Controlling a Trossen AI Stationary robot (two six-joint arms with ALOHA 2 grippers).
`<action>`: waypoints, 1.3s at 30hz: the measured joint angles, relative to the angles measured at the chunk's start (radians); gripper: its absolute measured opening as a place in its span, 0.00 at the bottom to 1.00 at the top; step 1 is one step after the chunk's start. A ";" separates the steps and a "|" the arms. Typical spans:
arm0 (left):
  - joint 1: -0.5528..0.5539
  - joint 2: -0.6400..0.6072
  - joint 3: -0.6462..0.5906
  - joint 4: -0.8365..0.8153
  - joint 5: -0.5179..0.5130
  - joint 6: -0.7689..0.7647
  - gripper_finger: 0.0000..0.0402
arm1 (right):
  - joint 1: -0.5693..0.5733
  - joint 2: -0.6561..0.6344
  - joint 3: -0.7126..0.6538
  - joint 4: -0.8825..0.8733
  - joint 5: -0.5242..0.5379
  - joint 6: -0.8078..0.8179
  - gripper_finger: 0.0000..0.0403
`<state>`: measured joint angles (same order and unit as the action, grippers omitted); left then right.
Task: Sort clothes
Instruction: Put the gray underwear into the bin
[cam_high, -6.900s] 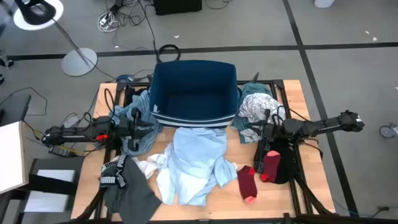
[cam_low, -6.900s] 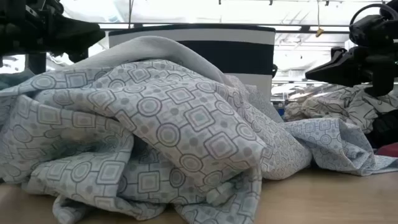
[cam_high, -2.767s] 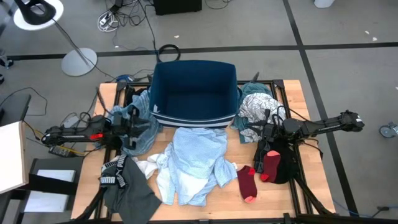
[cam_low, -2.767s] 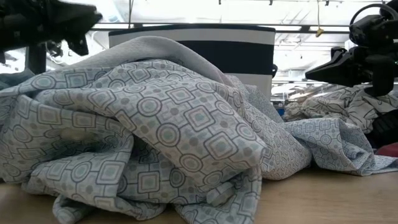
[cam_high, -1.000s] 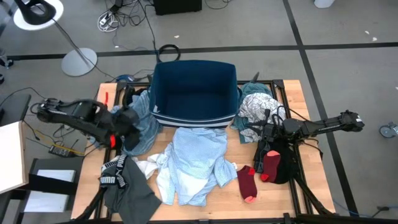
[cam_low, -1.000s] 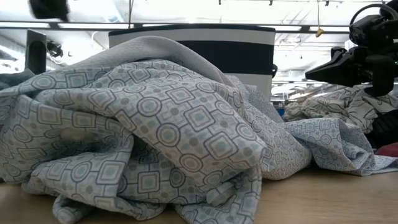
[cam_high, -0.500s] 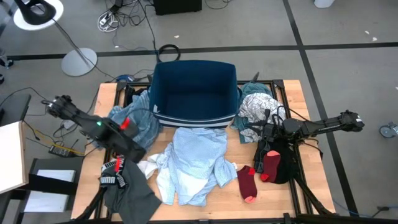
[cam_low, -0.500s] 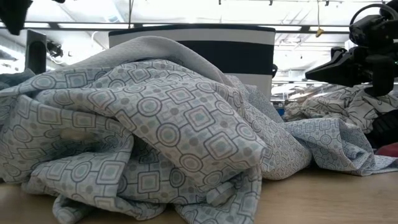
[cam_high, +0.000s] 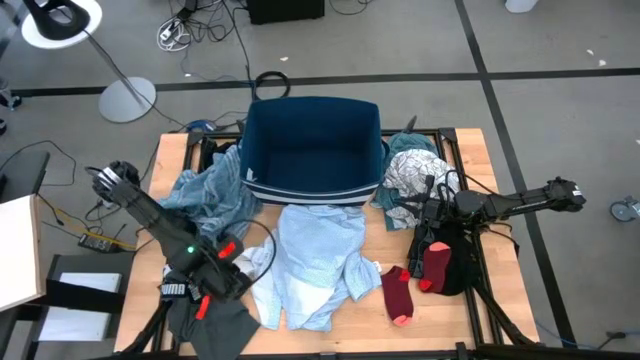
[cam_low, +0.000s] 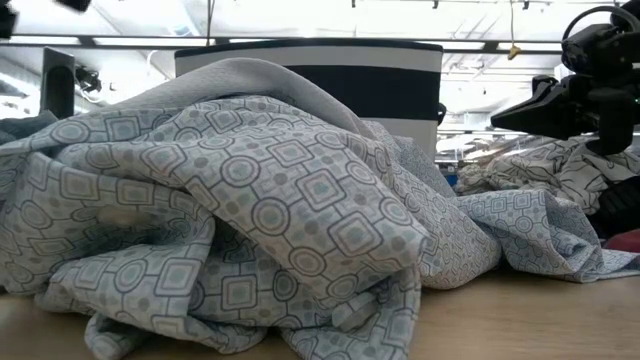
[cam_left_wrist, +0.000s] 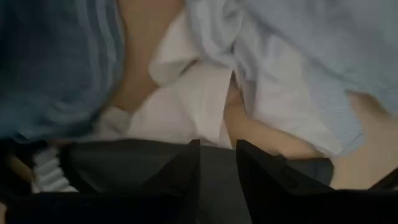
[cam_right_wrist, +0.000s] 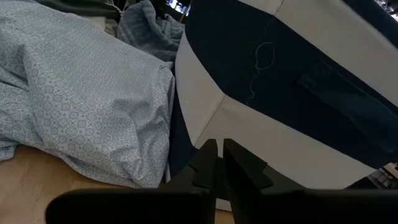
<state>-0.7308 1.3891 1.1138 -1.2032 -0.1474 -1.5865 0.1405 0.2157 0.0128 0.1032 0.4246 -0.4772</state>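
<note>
My left gripper's fingers are at the dark grey piece's edge against the white tee, so I will move back and pinch the dark grey piece beside its waistband (cam_left_wrist: 94, 168).
The clothes lie around a navy bin (cam_high: 312, 150). A light blue patterned shirt (cam_high: 315, 260) is in the middle, a blue shirt (cam_high: 215, 195) at the left, and a white tee (cam_high: 243, 268) and a dark grey piece (cam_high: 215, 320) at the near left. Dark red socks (cam_high: 398, 293) and a black piece (cam_high: 462, 262) lie at the right, teal and white-patterned pieces (cam_high: 410, 168) at the far right. My left gripper (cam_left_wrist: 217, 152) is open and points down just above the edge of the dark grey piece (cam_left_wrist: 155, 162), next to the white tee (cam_left_wrist: 186, 99). My right gripper (cam_right_wrist: 217, 155) is shut and hovers level beside the bin.
The bin's striped wall (cam_right_wrist: 280, 93) stands right before my right gripper, with the patterned shirt (cam_low: 250, 200) piled against it. Bare wood (cam_high: 440, 320) shows at the near right corner. A floor lamp (cam_high: 125, 95) and cables lie beyond the table's far left.
My left gripper has swung from above the blue shirt toward the table's near edge and come down over the white tee and the dark grey piece, rolling its wrist on the way. Its fingers have stayed open. The clothes have not moved.
</note>
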 joint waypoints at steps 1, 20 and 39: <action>-0.013 -0.001 -0.022 0.018 0.013 -0.022 0.27 | 0.000 0.000 0.000 0.000 0.000 0.000 0.07; -0.083 -0.069 -0.359 0.282 0.142 -0.119 0.05 | 0.000 0.000 0.000 0.001 0.000 0.000 0.07; -0.084 -0.069 -0.224 0.159 0.164 -0.151 0.02 | 0.000 0.000 0.000 0.001 0.000 0.000 0.07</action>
<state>-0.8146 1.3201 0.8902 -1.0439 0.0162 -1.7373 0.1406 0.2157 0.0128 0.1040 0.4248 -0.4774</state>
